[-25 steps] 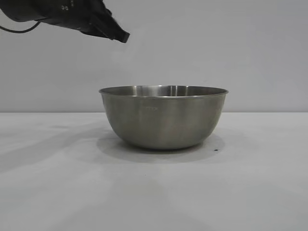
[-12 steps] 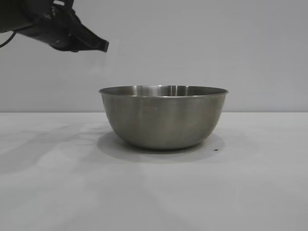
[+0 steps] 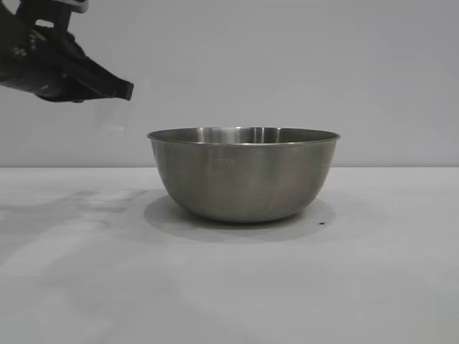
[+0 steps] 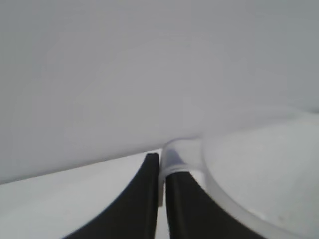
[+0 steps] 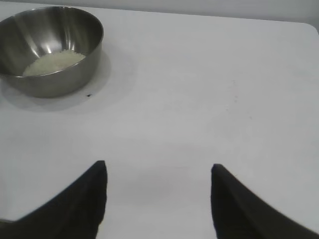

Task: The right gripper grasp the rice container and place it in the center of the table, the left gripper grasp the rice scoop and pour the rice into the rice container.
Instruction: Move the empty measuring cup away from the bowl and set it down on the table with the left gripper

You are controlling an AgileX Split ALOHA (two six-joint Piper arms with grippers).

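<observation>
Next, the left gripper releases the rice scoop on the table (image 3: 106, 211) below it, beside the rice container.
The rice container (image 3: 244, 175), a large steel bowl, stands in the middle of the white table (image 3: 229, 294). In the right wrist view the rice (image 5: 52, 62) lies in a low heap on the bottom of the rice container (image 5: 55, 82). My left gripper (image 3: 129, 91) hangs high, left of the bowl and clear of its rim. Its fingers (image 4: 149, 199) are shut on the handle of the translucent rice scoop (image 4: 177, 152). The scoop shows only faintly under the tip in the exterior view. My right gripper (image 5: 158, 172) is open and empty above bare table, well away from the bowl.
A small dark speck (image 3: 320, 223) lies on the table beside the bowl's base. A plain grey wall stands behind the table. The table's rounded far corner (image 5: 311, 27) shows in the right wrist view.
My left gripper has drawn back to the left and dropped lower, away from above the bowl, with the scoop still held. The bowl has not moved.
</observation>
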